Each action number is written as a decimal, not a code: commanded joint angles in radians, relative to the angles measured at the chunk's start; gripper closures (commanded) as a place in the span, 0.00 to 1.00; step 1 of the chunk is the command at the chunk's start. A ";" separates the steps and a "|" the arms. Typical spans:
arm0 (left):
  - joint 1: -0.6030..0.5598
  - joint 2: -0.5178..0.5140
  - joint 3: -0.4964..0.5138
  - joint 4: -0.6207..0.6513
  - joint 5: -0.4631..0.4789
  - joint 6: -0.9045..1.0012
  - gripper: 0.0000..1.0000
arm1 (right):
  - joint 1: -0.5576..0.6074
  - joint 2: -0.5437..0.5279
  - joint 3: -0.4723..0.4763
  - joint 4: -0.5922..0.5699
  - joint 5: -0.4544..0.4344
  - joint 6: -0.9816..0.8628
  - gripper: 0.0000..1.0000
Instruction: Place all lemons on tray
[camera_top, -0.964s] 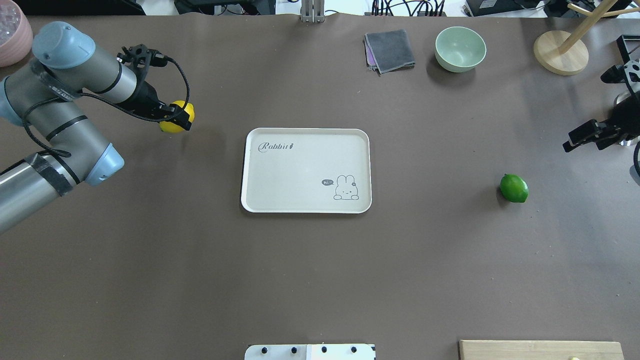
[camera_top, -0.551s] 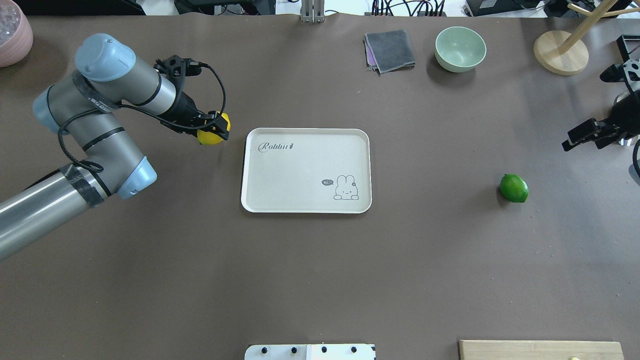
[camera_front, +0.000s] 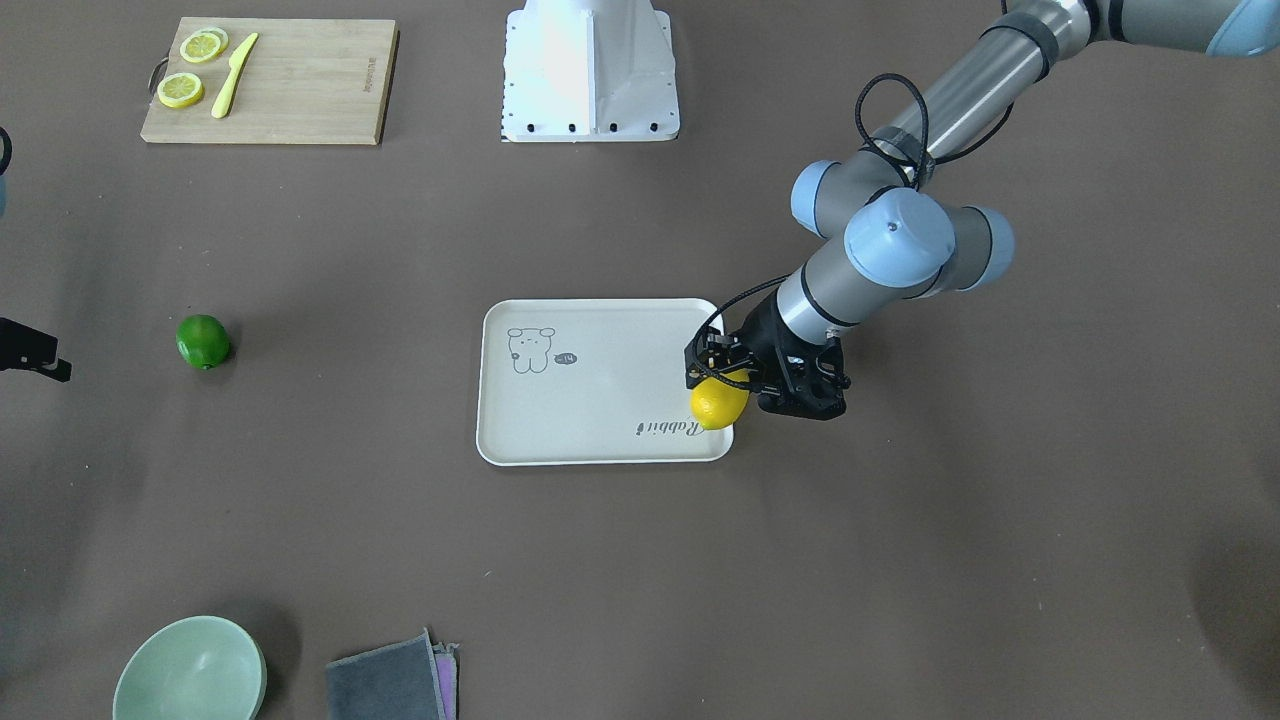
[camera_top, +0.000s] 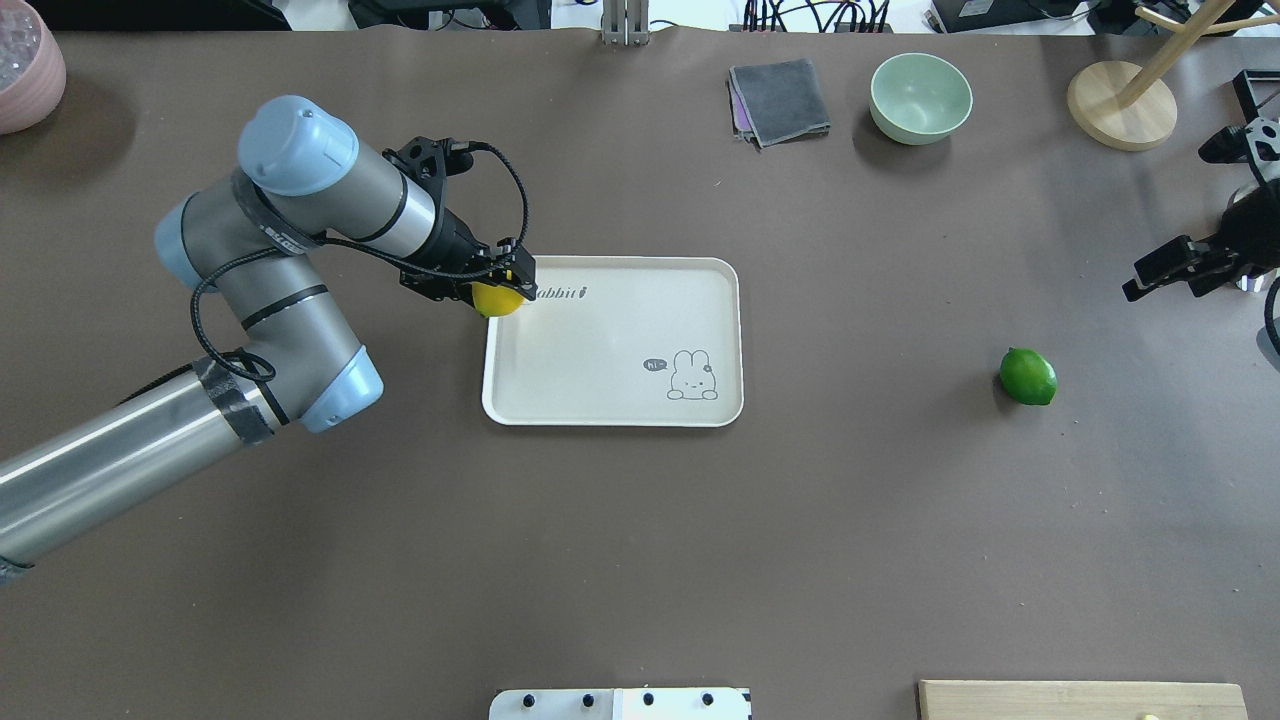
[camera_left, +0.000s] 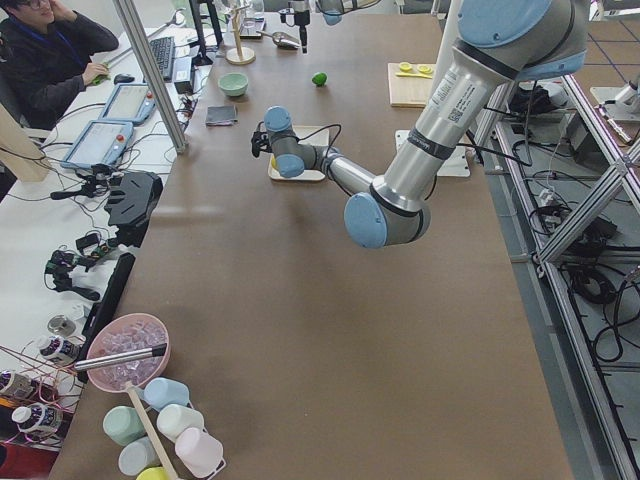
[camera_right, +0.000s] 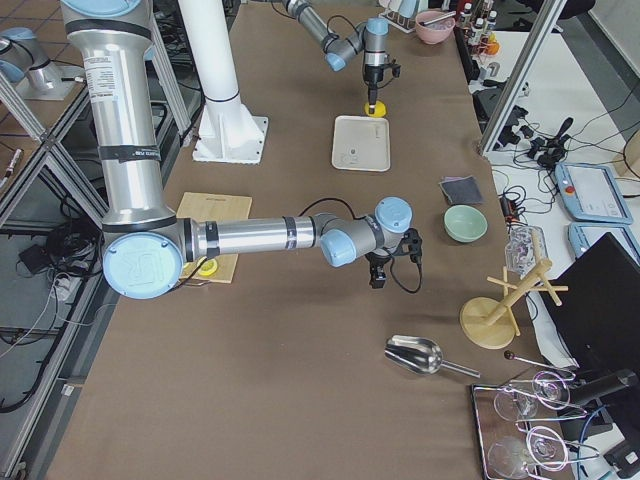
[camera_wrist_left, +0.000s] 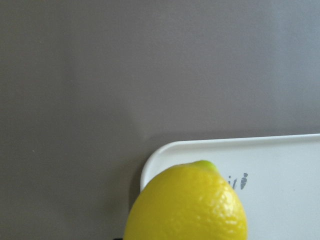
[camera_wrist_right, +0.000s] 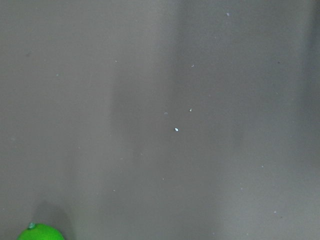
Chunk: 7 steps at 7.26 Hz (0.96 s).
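Note:
The green lemon is next for my right gripper, which should go to it and close around the lemon's middle (camera_front: 203, 340), leaving its stem end sticking out.
My left gripper (camera_top: 505, 285) is shut on the bright yellow lemon (camera_top: 497, 299) and holds it over the far left corner of the off-white Rabbit tray (camera_top: 600, 345). In the front view the lemon (camera_front: 719, 403) hangs over the tray's (camera_front: 600, 400) corner by the "Rabbit" script. The left wrist view shows the lemon (camera_wrist_left: 187, 205) above the tray rim (camera_wrist_left: 165, 150). The dark green lemon (camera_top: 1028, 377) lies on the table right of the tray, which is left in the front view (camera_front: 203, 341). My right gripper (camera_top: 1180, 272) hovers open and empty, beyond the green lemon.
A green bowl (camera_top: 920, 97), a folded grey cloth (camera_top: 780, 100) and a wooden stand (camera_top: 1120, 105) sit along the far edge. A cutting board (camera_front: 300, 85) with lemon slices and a knife lies near the robot base (camera_front: 590, 70). A pink bowl (camera_top: 25, 70) is far left.
My left arm has carried the yellow lemon to the right, from well left of the tray to over its far left corner. The right arm and green lemon have not moved.

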 joint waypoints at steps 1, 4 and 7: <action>0.050 -0.004 -0.025 0.003 0.067 -0.064 0.24 | 0.000 0.000 0.000 -0.001 -0.001 0.000 0.00; 0.056 -0.007 -0.030 0.000 0.065 -0.179 0.01 | 0.000 0.000 0.000 0.000 0.000 0.009 0.00; -0.062 0.003 -0.019 0.014 0.033 -0.159 0.02 | 0.000 0.003 0.023 0.003 0.002 0.110 0.00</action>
